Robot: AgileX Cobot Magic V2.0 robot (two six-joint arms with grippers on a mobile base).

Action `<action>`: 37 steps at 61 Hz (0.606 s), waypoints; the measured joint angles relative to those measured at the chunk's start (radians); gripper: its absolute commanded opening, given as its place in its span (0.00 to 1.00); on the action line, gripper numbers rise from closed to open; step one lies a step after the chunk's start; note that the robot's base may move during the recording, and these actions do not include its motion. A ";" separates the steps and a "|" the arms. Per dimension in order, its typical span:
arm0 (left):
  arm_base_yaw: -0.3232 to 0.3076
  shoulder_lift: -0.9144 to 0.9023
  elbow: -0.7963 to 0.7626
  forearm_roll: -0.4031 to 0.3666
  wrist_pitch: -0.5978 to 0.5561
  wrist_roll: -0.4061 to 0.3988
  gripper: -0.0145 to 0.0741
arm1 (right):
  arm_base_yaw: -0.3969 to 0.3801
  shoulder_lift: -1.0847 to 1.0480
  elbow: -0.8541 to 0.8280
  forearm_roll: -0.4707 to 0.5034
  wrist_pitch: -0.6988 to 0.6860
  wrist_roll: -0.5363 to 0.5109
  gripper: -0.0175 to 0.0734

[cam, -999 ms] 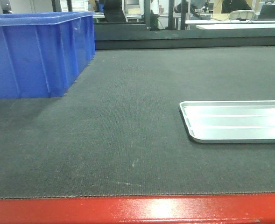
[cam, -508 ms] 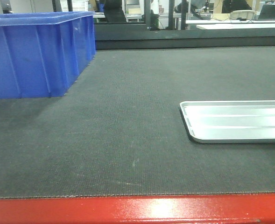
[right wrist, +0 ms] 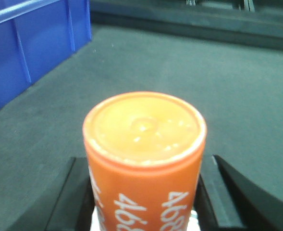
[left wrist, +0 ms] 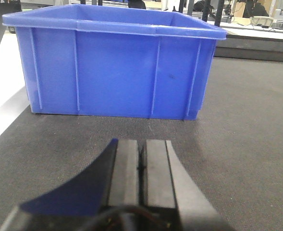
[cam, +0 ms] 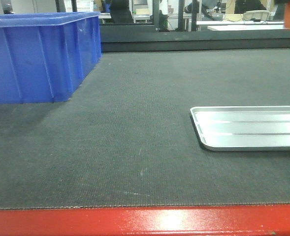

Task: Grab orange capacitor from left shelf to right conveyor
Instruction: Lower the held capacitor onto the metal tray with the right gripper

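Note:
Next, my right gripper sets the orange capacitor down upright on the middle of the flat silver tray [cam: 271, 132].
The orange capacitor [right wrist: 143, 144] fills the right wrist view, upright, with white "4680" numerals on its side. My right gripper [right wrist: 146, 211] is shut on it, one black finger [right wrist: 79, 197] on each side, and holds it above the right conveyor [right wrist: 203, 82]. The conveyor's dark grey belt [cam: 135, 123] and red front edge [cam: 135, 221] fill the front view. My left gripper [left wrist: 141, 159] is shut and empty, low over the belt in front of the blue bin. The left shelf is out of view.
A large blue plastic bin [cam: 36, 54] stands on the belt at the far left; it also shows in the left wrist view [left wrist: 117, 62] and the right wrist view [right wrist: 26, 43]. A flat silver tray [cam: 248, 128] lies on the belt at the right.
An orange shape has come into the top right corner of the front view. The belt, bin and tray have not moved.

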 measured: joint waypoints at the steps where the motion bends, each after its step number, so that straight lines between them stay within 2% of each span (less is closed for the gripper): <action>1: 0.000 0.000 0.000 0.000 0.000 0.000 0.05 | -0.006 0.008 0.012 0.000 -0.025 0.000 0.37; 12: 0.000 0.000 0.000 0.000 0.000 0.000 0.05 | -0.078 0.132 0.131 0.000 -0.290 0.000 0.37; 22: 0.000 0.000 0.000 0.000 0.000 0.000 0.05 | -0.133 0.265 0.163 -0.011 -0.440 0.000 0.37; 37: 0.000 0.000 0.000 0.000 0.000 0.000 0.05 | -0.135 0.517 0.163 -0.097 -0.692 0.000 0.37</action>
